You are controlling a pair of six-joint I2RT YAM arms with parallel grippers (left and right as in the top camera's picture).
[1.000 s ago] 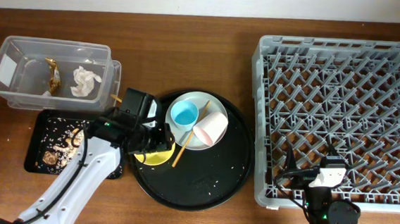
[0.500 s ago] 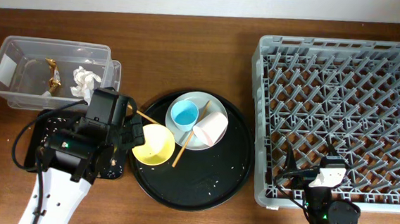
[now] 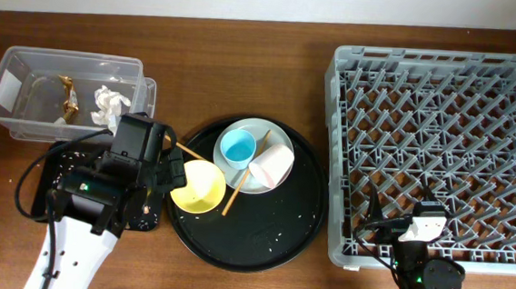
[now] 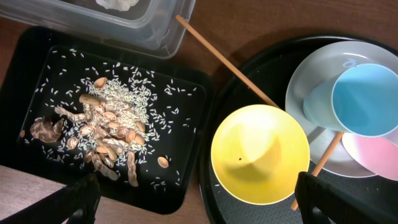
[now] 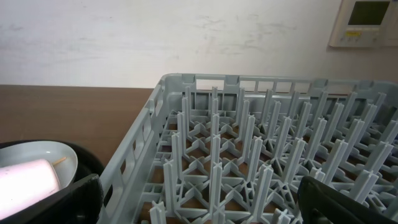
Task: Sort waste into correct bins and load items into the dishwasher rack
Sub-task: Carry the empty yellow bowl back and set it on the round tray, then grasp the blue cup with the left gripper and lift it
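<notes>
The robot's left gripper should next move to the blue cup's rim (image 3: 222, 153) (image 4: 333, 107), on the side nearest the yellow bowl, and close there.
The yellow bowl (image 3: 198, 187) (image 4: 260, 154) stands upright and empty on the round black tray's left side. My left gripper (image 3: 163, 172) (image 4: 199, 208) is open and empty above the gap between the bowl and the shallow black tray (image 3: 53, 161) (image 4: 37, 74), which holds food scraps with rice (image 4: 99, 127). The blue cup (image 3: 237, 147) (image 4: 364, 99) and the pink-lined white cup (image 3: 272, 166) (image 4: 373, 155) lie on the grey-green plate (image 3: 261, 128) (image 4: 308, 78). Chopsticks (image 3: 234, 190) (image 4: 224, 56) lie by the bowl. Tissue (image 3: 108, 104) and gold wrapper (image 3: 67, 95) are in the clear tub (image 3: 73, 56). My right gripper (image 3: 414, 221) (image 5: 205, 208) is open at the rack's (image 3: 441, 130) (image 5: 249, 155) front left corner.
The large round black tray (image 3: 270, 227) with stray rice grains sits between the shallow tray and the rack. A black cable (image 3: 27, 192) loops left of my left arm. A white wall runs behind the table (image 3: 246, 62).
My left arm pulled back to the left off the yellow bowl, which now sits uncovered on the round tray. Nothing moved in the last half second. The right arm is still.
</notes>
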